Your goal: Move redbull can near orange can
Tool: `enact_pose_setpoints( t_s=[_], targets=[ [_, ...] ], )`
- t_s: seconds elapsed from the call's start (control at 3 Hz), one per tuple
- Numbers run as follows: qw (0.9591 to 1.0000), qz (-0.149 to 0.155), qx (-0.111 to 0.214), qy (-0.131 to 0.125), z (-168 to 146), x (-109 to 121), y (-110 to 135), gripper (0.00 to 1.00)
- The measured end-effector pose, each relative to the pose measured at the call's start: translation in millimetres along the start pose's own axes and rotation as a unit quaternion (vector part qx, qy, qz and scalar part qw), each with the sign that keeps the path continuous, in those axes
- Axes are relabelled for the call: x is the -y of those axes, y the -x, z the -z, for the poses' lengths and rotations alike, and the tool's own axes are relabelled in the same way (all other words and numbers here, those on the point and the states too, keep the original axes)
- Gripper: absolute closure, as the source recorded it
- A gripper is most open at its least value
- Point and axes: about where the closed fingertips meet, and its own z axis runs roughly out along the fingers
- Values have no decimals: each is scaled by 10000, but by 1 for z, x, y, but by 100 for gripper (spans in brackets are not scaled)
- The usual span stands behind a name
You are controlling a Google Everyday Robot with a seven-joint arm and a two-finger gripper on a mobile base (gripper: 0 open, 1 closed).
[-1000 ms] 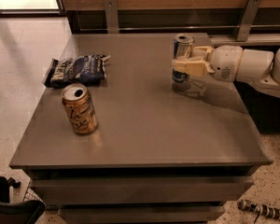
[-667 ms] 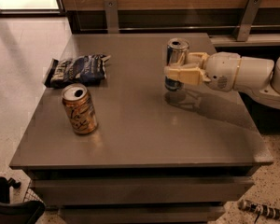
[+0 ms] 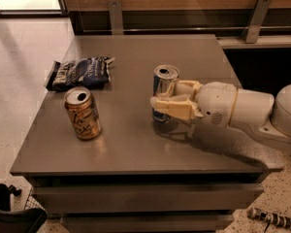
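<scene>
Next, my gripper puts the redbull can down beside the orange can (image 3: 128, 152), a little closer to the table's front edge.
The redbull can (image 3: 164, 84), slim, blue and silver with a silver top, is held upright just above the middle of the grey table (image 3: 136, 149). My gripper (image 3: 169, 101) reaches in from the right and is shut on the can's lower half. The orange can (image 3: 82, 113), stouter and orange-gold with dark lettering, stands upright at the table's front left, well apart from the redbull can.
A dark blue chip bag (image 3: 80, 72) lies at the table's left, behind the orange can. A wooden wall with metal brackets runs behind the table. A dark object (image 3: 9, 212) sits on the floor at the lower left.
My gripper has carried the redbull can leftward, from the right part of the table toward the middle, closer to the orange can.
</scene>
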Motion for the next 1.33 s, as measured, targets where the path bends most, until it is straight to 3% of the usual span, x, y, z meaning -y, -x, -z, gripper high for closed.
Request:
enact_pose_setpoints(
  t_s=[0.33, 0.67, 1.0, 1.33],
  targets=[
    [9995, -63, 54, 316, -20, -54, -18, 100],
    [9984, 45, 44, 558, -45, -91, -36, 100],
    [9982, 81, 39, 596, -50, -97, -37, 100],
    [9982, 81, 39, 597, -50, -97, -35, 85]
  ],
)
